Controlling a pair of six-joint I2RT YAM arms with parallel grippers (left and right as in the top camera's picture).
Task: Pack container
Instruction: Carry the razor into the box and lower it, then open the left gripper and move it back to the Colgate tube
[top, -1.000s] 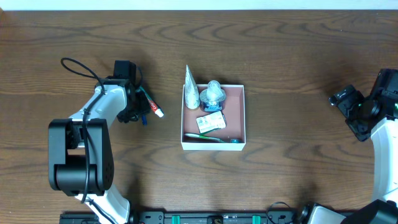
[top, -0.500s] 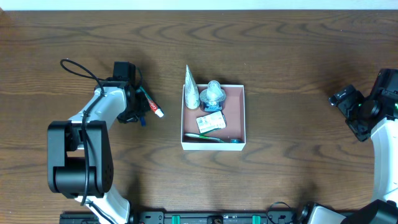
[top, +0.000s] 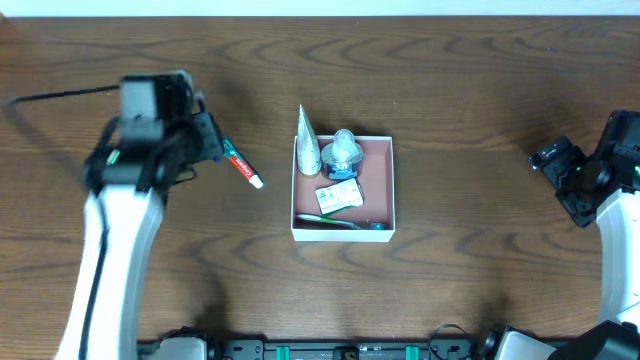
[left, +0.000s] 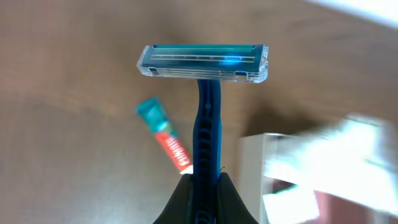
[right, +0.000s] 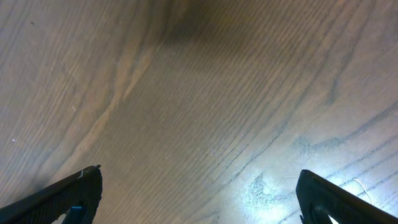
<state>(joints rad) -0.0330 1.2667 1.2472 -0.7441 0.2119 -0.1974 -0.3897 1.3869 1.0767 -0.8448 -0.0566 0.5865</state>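
The robot's left gripper will release the blue razor in the container, between the green toothbrush and the container's near white side (top: 350, 225).
The container (top: 343, 233), a shallow white-walled box with a reddish-brown floor, sits mid-table. It holds a white tube (top: 307, 150), a clear round jar (top: 343, 150), a small packet (top: 340, 196) and a green toothbrush (top: 340, 222). My left gripper (top: 205, 135) is raised left of it, shut on a blue razor (left: 208, 118) whose head points away from me. The jaws (left: 205, 177) clamp the handle. A red and white toothpaste tube (top: 243, 168) lies on the table below the razor (left: 166, 135). The container's white wall (left: 252, 162) shows at right. My right gripper (top: 550, 158) (right: 199, 180) is open and empty at far right.
The wooden table (top: 470, 90) extends around the container. The right wrist view shows only bare wood (right: 205, 93) between the open fingers. The left arm's cable (top: 60, 97) trails to the left edge.
My left arm has lifted off the table and swung up, carrying the razor. The toothpaste tube stays on the table. The right arm has not moved.
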